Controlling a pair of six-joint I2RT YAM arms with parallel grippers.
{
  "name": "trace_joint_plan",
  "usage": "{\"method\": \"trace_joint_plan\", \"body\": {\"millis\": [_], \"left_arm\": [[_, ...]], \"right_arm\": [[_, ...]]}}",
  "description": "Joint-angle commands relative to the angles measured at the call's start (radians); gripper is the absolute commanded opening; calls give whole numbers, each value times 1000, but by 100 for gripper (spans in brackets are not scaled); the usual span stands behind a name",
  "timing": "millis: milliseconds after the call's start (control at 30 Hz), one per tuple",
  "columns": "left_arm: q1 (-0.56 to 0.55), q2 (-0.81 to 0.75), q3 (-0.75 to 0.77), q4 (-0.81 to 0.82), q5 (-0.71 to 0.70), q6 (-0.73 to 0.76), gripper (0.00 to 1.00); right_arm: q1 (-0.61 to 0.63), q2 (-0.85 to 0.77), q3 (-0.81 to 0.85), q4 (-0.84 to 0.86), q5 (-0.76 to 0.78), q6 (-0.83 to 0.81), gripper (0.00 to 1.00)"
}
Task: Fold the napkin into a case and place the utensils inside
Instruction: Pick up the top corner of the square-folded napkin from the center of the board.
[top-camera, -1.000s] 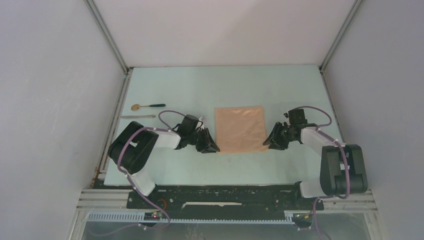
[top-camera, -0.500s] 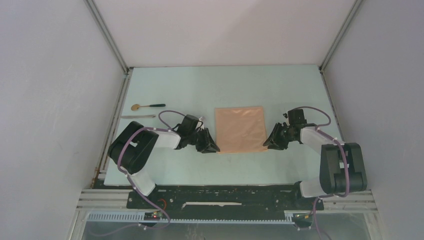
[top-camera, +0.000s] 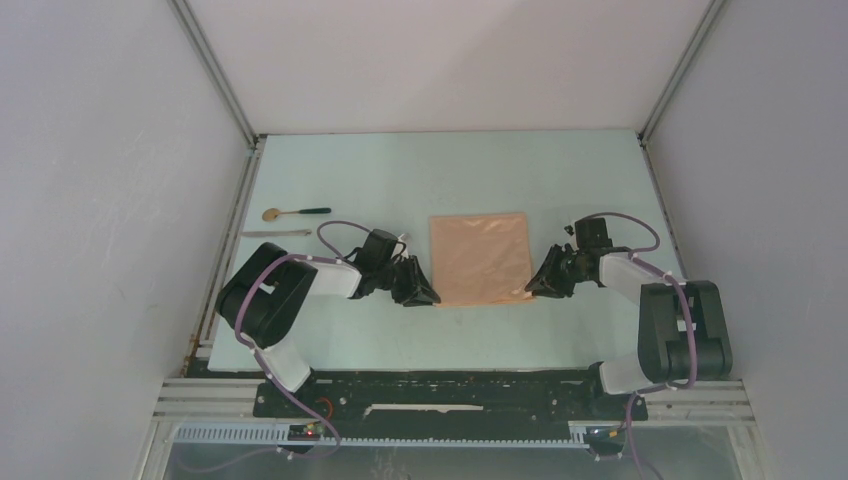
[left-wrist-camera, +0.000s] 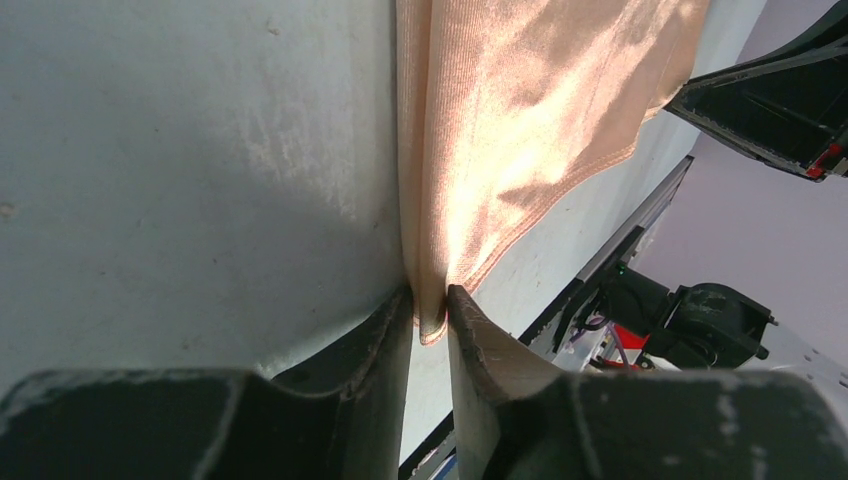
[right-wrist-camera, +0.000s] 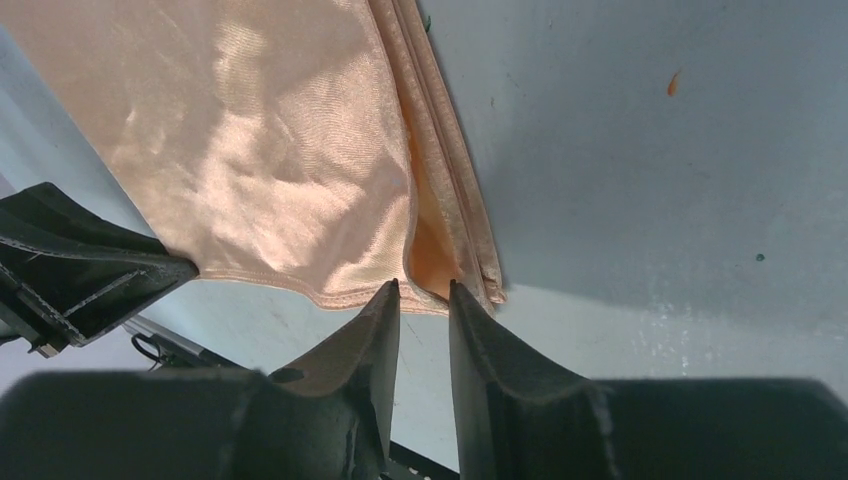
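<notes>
My right gripper should take only the top layer's corner (right-wrist-camera: 427, 297) of the napkin and carry it across diagonally, because that top layer bulges off the lower layers.
The peach napkin (top-camera: 480, 258) lies flat on the table, seemingly in layers along its right edge (right-wrist-camera: 455, 215). My left gripper (top-camera: 428, 296) is shut on its near left corner (left-wrist-camera: 431, 318), low on the table. My right gripper (top-camera: 536, 287) is at the near right corner, its tips (right-wrist-camera: 423, 290) closed narrowly on the cloth edge, and the top layer bulges up there. The gold-bowled spoon with a dark handle (top-camera: 295, 213) and the thin silvery utensil (top-camera: 275, 233) lie at the far left, away from both grippers.
Grey enclosure walls stand on the left, right and far sides. A metal rail (top-camera: 228, 250) runs along the table's left edge beside the utensils. The arm bases and black mounting bar (top-camera: 450, 390) sit along the near edge.
My right gripper has edged slightly left and away at the napkin's near right corner, and that corner has lifted a little. My left gripper has not moved.
</notes>
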Motion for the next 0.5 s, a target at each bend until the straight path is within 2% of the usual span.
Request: {"method": "trace_joint_plan", "body": {"millis": [0, 67, 267, 467], "left_arm": [[-10, -10, -10, -52, -39, 19, 31], [-10, -15, -9, -57, -41, 21, 31], [-10, -47, -8, -92, -58, 42, 38], [-3, -134, -9, -197, -104, 95, 51]], "right_arm": [[4, -1, -8, 21, -15, 11, 29], [5, -4, -8, 22, -20, 11, 25], [7, -1, -8, 47, -52, 17, 22], [8, 4, -8, 74, -88, 25, 7]]}}
